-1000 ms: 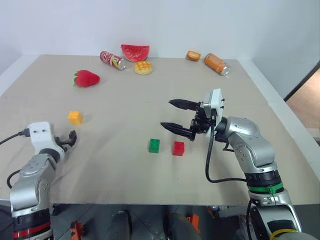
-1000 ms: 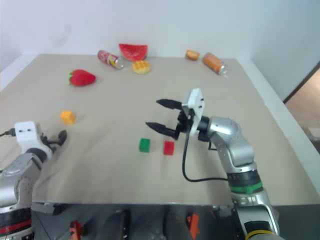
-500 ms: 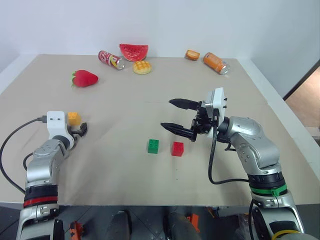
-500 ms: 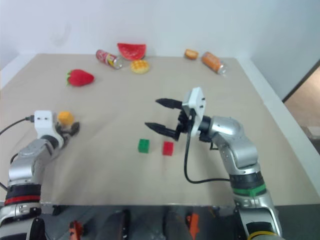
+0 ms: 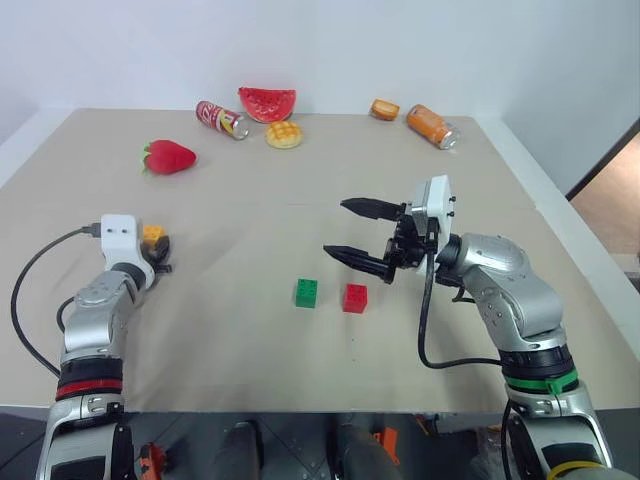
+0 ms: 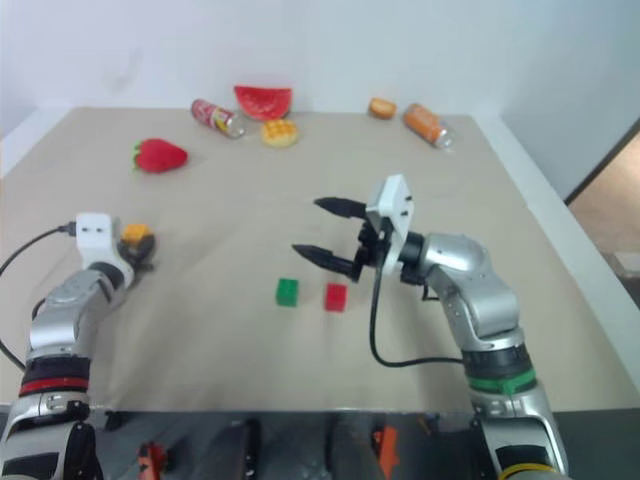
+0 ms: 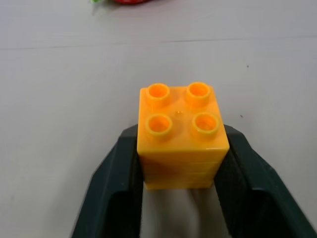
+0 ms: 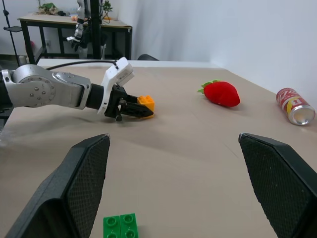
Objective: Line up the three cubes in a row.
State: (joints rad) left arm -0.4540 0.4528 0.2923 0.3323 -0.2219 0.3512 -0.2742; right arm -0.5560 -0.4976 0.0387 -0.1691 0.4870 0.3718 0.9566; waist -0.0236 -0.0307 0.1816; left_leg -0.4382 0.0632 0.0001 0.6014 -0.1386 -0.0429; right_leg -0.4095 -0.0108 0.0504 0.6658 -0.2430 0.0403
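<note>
My left gripper needs to let go of the yellow-orange cube so that it rests beside the green cube, away from the red cube [image 5: 265, 289].
The yellow-orange cube [image 7: 181, 136] sits on the table at the left, and my left gripper [image 5: 155, 241] is shut on it, one black finger [image 7: 116, 168] pressed to each side. The right wrist view also shows this cube [image 8: 145, 103] in the left gripper's jaws. The green cube [image 5: 307, 293] and the red cube [image 5: 354, 298] stand side by side near the table's middle, a small gap between them. My right gripper [image 5: 337, 228] hangs open above the table, just behind and right of them, pointing left with nothing between its fingers.
Along the far edge lie a red strawberry [image 5: 170, 157], a red soda can [image 5: 224, 119], a watermelon slice [image 5: 269, 103], a round yellow waffle [image 5: 285, 135], a small bun [image 5: 386, 109] and an orange can [image 5: 432, 127]. Bare tabletop lies between the yellow-orange cube and the other two.
My left gripper has moved forward around the yellow-orange cube and shut on it. The right arm and the green and red cubes have not moved.
</note>
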